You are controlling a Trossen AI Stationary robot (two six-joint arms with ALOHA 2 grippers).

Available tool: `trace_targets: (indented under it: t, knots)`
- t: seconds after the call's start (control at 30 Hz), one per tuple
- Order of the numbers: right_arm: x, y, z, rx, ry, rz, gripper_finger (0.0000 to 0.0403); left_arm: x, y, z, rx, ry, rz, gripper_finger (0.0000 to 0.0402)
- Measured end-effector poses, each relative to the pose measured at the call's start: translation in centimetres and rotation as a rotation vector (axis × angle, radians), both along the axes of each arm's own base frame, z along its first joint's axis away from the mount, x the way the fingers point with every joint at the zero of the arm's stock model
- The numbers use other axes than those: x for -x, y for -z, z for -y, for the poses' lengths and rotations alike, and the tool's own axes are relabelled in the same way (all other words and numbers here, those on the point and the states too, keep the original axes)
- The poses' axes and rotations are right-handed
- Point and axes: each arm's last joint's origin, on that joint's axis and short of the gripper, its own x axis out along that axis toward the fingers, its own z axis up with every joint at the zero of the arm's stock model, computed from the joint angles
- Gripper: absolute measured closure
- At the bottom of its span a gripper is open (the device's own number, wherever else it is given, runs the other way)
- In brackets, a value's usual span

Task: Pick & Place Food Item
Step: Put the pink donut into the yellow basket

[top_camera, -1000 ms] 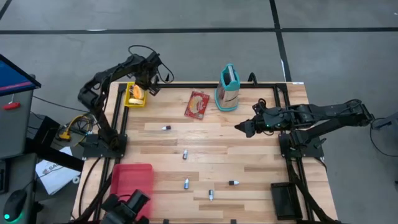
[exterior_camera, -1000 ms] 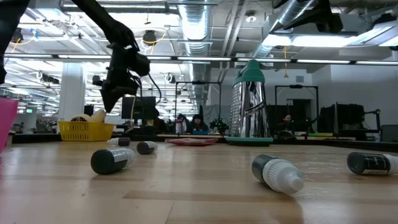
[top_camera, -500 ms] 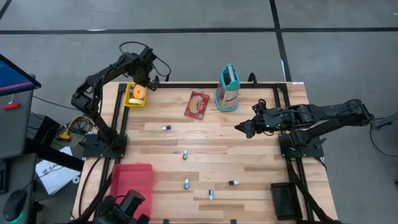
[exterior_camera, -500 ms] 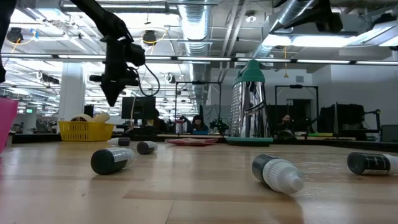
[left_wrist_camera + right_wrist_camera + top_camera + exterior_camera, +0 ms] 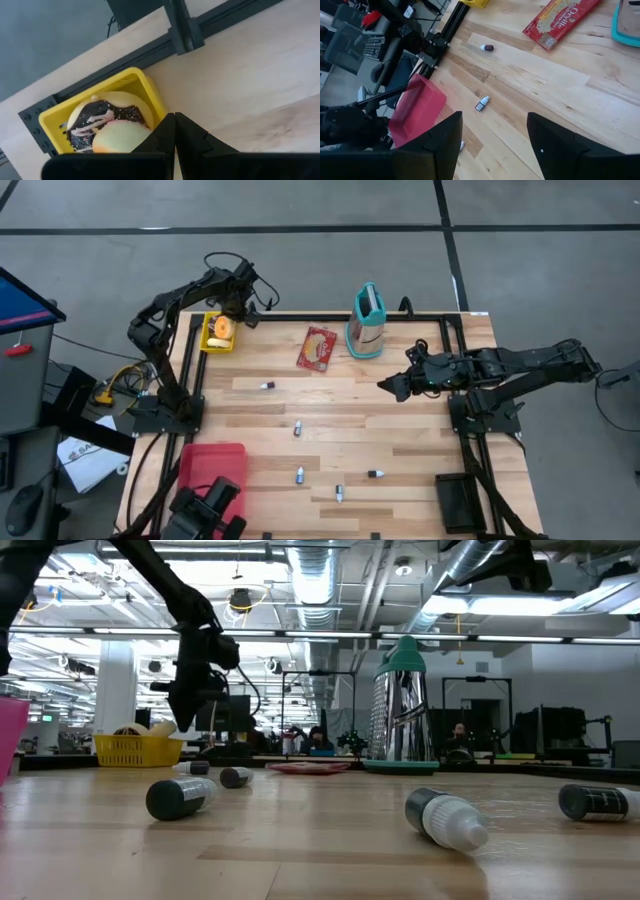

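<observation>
The shut fingers of my left gripper slant past the pale bun, so next I back away, open, turn square to the yellow basket and grip the bun's edge (image 5: 144, 131).
At the table's far left corner stands a yellow basket (image 5: 217, 333) (image 5: 56, 114). It holds a chocolate-iced doughnut (image 5: 99, 112) and a pale bun (image 5: 119, 138). My left gripper (image 5: 236, 318) (image 5: 174, 131) is shut and points down, just above the basket's right wall and the bare wood beside it; in the low view it (image 5: 182, 718) hangs a little above the basket (image 5: 138, 750). A red food packet (image 5: 318, 348) lies flat on the table. My right gripper (image 5: 384, 387) (image 5: 495, 145) hovers open at mid-right, with nothing between its fingers.
A teal-topped grater (image 5: 367, 322) stands at the far edge, right of the packet. Several small bottles lie scattered over the middle and near part of the table (image 5: 297, 428) (image 5: 445, 818). A pink bin (image 5: 213, 470) sits at the near left.
My left gripper, shut throughout, first rose and swung toward the far left over the basket. It then came back down beside the basket's right wall. The food in the basket has settled a little.
</observation>
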Motion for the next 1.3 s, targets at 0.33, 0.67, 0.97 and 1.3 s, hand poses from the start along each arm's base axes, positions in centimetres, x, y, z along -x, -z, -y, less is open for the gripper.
trace_targets:
  t: [0.33,0.67,0.97,1.3]
  knots:
    - [0.0,0.0,0.0,-0.001,0.004,0.001,0.0188,1.9,-1.1,1.2,0.098,-0.022,-0.1,0.0401]
    - [0.1,0.0,-0.4,0.024,-0.01,0.001,0.0188,3.2,-4.6,3.1,0.051,-0.069,-0.047,0.0401]
    - [0.1,0.0,-0.7,0.049,-0.021,0.002,0.0188,2.0,-4.3,4.0,0.014,-0.059,0.056,0.0401]
    - [0.1,-0.1,-0.7,0.049,-0.022,0.013,0.0188,-0.8,-5.4,3.9,-0.113,0.129,0.092,0.0293]
